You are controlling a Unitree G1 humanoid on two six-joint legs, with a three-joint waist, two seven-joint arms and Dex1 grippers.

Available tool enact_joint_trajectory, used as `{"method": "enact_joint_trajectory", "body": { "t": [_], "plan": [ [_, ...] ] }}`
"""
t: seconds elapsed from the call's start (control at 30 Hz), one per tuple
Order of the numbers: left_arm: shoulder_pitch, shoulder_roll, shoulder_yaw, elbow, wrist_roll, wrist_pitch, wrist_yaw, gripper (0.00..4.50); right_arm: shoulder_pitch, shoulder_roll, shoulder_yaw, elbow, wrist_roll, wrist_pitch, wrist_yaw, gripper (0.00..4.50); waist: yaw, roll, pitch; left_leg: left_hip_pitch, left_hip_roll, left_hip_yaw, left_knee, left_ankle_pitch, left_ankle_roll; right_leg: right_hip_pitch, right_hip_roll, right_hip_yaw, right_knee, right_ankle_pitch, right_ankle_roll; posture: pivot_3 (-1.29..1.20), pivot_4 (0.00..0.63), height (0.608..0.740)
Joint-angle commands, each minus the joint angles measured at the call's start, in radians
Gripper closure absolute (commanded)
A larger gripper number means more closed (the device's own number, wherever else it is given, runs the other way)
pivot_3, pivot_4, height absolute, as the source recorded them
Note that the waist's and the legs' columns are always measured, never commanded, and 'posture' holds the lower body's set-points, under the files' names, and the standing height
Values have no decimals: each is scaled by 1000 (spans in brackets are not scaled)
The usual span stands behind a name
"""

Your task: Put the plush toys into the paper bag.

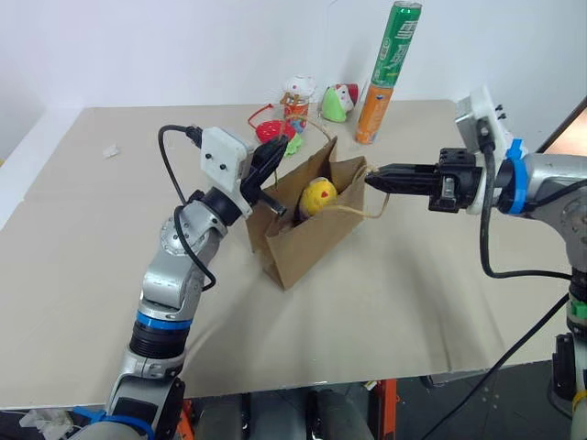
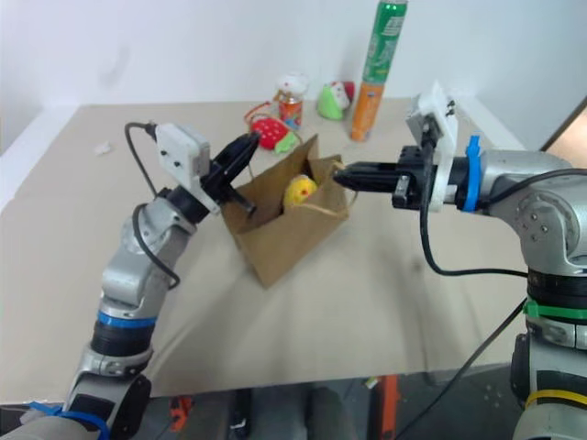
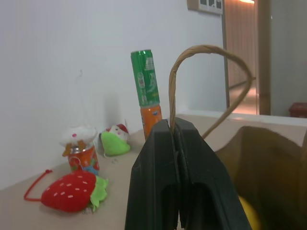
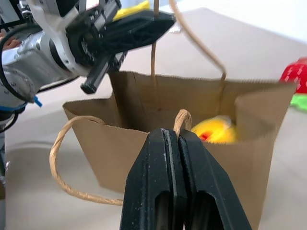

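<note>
My left gripper will pinch the bag's near end [image 1: 262, 233], since both my grippers hold the paper bag's handles, and that will free my right gripper for the plush toys.
The brown paper bag [image 1: 303, 243] stands open in the middle of the table. Inside it lies a yellow and white egg-shaped plush toy [image 1: 318, 195], also seen over the rim in the right wrist view [image 4: 216, 130]. My left gripper [image 1: 278, 147] is above the bag's left rim, shut on one twisted handle loop [image 3: 211, 62]. My right gripper [image 1: 370, 180] points in from the right, level with the rim, and is shut on the other handle [image 4: 182, 117]. The two grippers hold the bag's mouth apart.
Behind the bag lie a red strawberry plush [image 1: 273, 131], a small cup figure [image 1: 296, 99], a green-white-red plush [image 1: 337, 103] and a green can stacked on an orange can [image 1: 387, 69]. The table's front edge [image 1: 303, 385] is near me.
</note>
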Motion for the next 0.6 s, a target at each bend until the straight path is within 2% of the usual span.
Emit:
{"method": "enact_joint_trajectory", "body": {
  "t": [0.03,0.1,0.13,0.17,0.2,0.27,0.3,0.33,0.37,0.4,0.43,0.53,0.6],
  "plan": [
    [13,14,-8,-44,-26,23,-28,4500,9,5,1,11,-41,-43,-16,4010,0,0,0,0,0,0,0,0,0,0,0,0,0,0,0,0,150,740],
    [19,19,-17,-48,-42,42,-53,4500,15,4,-5,19,-51,-48,-20,3378,0,0,0,0,0,0,0,0,0,0,0,0,0,0,0,0,150,740],
    [22,23,-22,-52,-54,55,-70,4225,15,3,-12,20,-48,-48,-19,3168,0,0,0,0,0,0,0,0,0,0,0,0,0,0,0,0,150,740],
    [24,27,-26,-56,-64,64,-83,3763,13,4,-21,18,-42,-48,-17,2517,0,0,0,0,0,0,0,0,0,0,0,0,0,0,0,0,150,740],
    [25,31,-24,-61,-81,78,-96,3633,3,12,-40,22,-28,-41,-23,2313,0,0,0,0,0,0,0,0,0,0,0,0,0,0,0,0,150,740],
    [23,41,-13,-66,-108,99,-113,2789,-14,19,-72,29,-8,-41,-29,1445,0,0,0,0,0,0,0,0,0,0,0,0,0,0,0,0,150,740],
    [20,48,-3,-67,-125,109,-124,2569,-26,22,-94,43,2,-35,-40,1225,0,0,0,0,0,0,0,0,0,0,1,0,0,0,0,0,150,740],
    [17,56,8,-68,-143,121,-134,1997,-32,19,-111,55,5,-41,-43,630,0,0,0,0,0,0,0,0,0,0,1,0,0,0,0,0,150,740],
    [14,63,17,-69,-156,128,-143,1802,-33,13,-122,66,3,-46,-44,457,0,0,0,0,0,0,0,0,0,0,1,0,0,0,0,0,150,740],
    [12,72,27,-69,-170,133,-153,1292,-30,2,-131,77,-2,-51,-39,1,0,0,0,0,0,0,0,0,0,0,1,0,0,0,0,0,150,740],
    [9,80,37,-70,-186,141,-160,1097,-23,-11,-138,86,-5,-54,-31,0,0,0,0,0,0,0,0,0,0,0,1,0,0,0,0,0,150,740],
    [7,117,89,-92,-282,190,-206,68,21,-69,-170,115,0,-39,18,0,0,0,0,0,0,0,0,0,0,0,0,0,0,0,0,0,150,740],
    [18,162,124,-121,-361,237,-259,68,99,-129,-172,114,-11,-35,75,0,1,0,0,0,0,0,0,0,0,0,0,0,0,0,0,0,150,740]
  ]
}}
